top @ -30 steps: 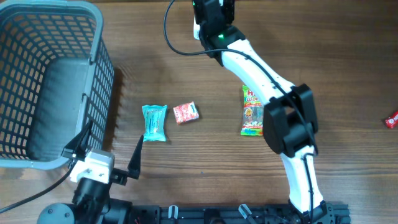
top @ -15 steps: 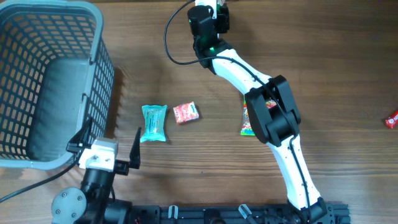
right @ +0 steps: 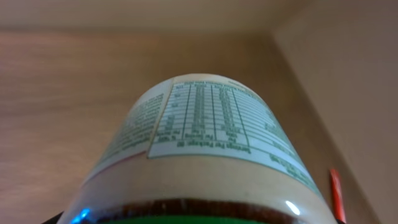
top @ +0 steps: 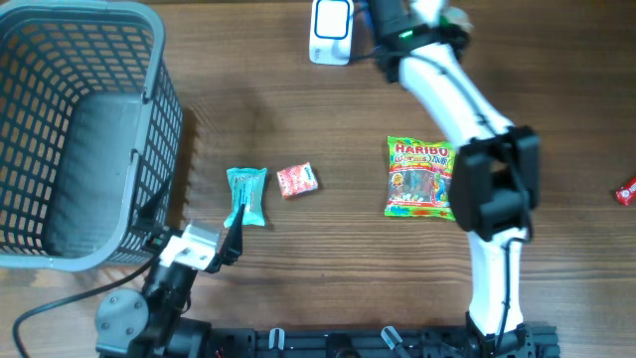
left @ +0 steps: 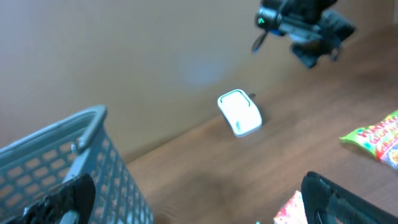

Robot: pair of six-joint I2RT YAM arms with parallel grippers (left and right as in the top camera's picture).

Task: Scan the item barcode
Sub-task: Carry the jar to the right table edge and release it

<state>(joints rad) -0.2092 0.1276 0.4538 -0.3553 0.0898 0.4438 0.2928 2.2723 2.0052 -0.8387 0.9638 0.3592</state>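
My right gripper is going to put down and release the pale jar, now at the table's far edge, on the bare wood (top: 618, 152) just past the red item.
A pale jar (right: 205, 155) with a white, green-printed nutrition label fills the right wrist view, its label facing the camera. My right gripper (top: 402, 25) is shut on it at the table's far edge, just right of the white barcode scanner (top: 330, 18). The left wrist view shows the same scanner (left: 239, 113) lying on the wood, with the right gripper (left: 298, 25) hovering beyond it. My left gripper (top: 189, 249) is open and holds nothing, near the front edge beside the basket; its dark fingers (left: 348, 199) frame bare wood.
A grey mesh basket (top: 79, 129) takes up the left side. A teal packet (top: 246, 195) and a small red-and-white packet (top: 297, 180) lie mid-table, with a Haribo bag (top: 420, 177) to their right. A red item (top: 627, 189) sits at the right edge.
The right arm has swung rightward from above the scanner, uncovering it and the Haribo bag. The left arm has shifted slightly right, its gripper still open.
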